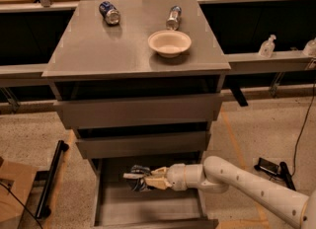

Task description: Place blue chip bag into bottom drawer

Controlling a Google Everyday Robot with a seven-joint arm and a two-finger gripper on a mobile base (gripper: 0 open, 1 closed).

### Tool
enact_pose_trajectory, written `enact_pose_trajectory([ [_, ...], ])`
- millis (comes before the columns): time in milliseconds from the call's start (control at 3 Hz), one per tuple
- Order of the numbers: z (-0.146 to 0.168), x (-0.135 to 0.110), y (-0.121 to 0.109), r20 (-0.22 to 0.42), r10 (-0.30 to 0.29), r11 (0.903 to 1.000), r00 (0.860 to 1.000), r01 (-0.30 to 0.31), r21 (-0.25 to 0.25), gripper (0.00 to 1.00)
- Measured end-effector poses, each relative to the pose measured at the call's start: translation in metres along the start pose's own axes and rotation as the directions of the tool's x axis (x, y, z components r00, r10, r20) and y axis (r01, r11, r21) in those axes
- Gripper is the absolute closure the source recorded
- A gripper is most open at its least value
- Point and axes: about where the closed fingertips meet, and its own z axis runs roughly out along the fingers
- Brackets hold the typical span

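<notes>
The blue chip bag will be released on the bottom drawer's grey bottom, near its front panel (pixel 140 210).
The bottom drawer (pixel 148 207) of the grey cabinet is pulled open, and its flat grey floor shows. My gripper (pixel 141 178) reaches in from the right on a white arm, over the back part of the drawer. It is shut on the blue chip bag (pixel 138 182), a dark crinkly bag held between the tan fingers (pixel 133 175). The bag hangs just under the front of the middle drawer (pixel 143 144). I cannot tell whether it touches the drawer floor.
On the cabinet top (pixel 89 50) lie a small blue can (pixel 109 12), a bottle on its side (pixel 173 17) and a white bowl (pixel 169 43). A black bar (pixel 52 178) and a cardboard box (pixel 12 193) sit on the floor at left. Cables and a black device (pixel 270 166) are at right.
</notes>
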Motion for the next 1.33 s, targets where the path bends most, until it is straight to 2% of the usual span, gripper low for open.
enact_pose_trajectory([
  [333, -0.017, 0.031, -0.071, 0.009, 0.055, 0.9934, 0.998, -0.056, 0.100, 1.00],
  [667, -0.016, 0.086, -0.117, -0.011, 0.183, 0.9729, 0.983, -0.180, 0.146, 1.00],
  [1000, 0.006, 0.143, -0.136, -0.011, 0.308, 0.9414, 0.951, -0.303, 0.149, 1.00],
  [1333, 0.035, 0.191, -0.133, -0.019, 0.402, 0.9100, 0.915, -0.398, 0.117, 1.00],
])
